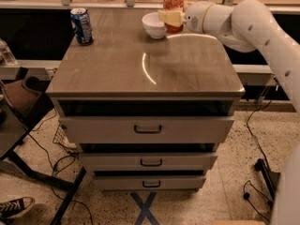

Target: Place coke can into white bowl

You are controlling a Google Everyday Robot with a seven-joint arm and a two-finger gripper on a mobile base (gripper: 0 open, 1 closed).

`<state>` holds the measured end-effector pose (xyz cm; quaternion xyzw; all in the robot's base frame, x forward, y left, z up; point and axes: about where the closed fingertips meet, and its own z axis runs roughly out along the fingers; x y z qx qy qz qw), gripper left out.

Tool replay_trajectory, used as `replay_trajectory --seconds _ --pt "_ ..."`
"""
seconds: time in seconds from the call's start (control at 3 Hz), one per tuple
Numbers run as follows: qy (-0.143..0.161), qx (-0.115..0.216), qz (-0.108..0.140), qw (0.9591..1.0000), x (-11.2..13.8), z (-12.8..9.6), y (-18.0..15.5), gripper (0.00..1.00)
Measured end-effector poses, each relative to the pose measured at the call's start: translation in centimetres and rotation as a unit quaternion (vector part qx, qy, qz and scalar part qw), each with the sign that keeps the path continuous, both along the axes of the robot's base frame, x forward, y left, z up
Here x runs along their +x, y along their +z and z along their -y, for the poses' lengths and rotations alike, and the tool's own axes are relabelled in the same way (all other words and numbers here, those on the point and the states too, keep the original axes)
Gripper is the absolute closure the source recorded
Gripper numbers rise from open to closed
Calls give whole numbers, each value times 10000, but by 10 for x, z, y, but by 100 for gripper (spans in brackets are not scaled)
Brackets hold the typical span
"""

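Next, I release the coke can, which hangs above the counter beside the bowl now, upright in the middle of the white bowl (156, 21) on the grey counter.
The coke can (174, 3), red-orange with a silver top, is held upright in my gripper (171, 18), whose cream-coloured fingers (169, 17) are shut around its lower half. It hangs above the counter at the far edge, just right of the white bowl (153, 25) and a little higher than its rim. The bowl stands on the grey counter top (145, 64). My white arm (248, 22) reaches in from the right.
A blue can (81, 26) stands at the counter's far left corner. The counter tops a cabinet with three drawers (147, 129). A chair and a shoe (14, 206) are at the left; cables lie on the floor.
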<state>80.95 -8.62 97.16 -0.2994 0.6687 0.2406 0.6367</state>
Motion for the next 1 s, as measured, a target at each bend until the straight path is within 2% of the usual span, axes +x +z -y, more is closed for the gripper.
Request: replay_trajectory --seconds 0.33,0.67,1.0 --pt "-310 -6 63 9995 30 -8 30 100" --pt "-656 465 208 9965 79 -19 39 100" --pt "-804 782 277 9933 108 -29 33 100"
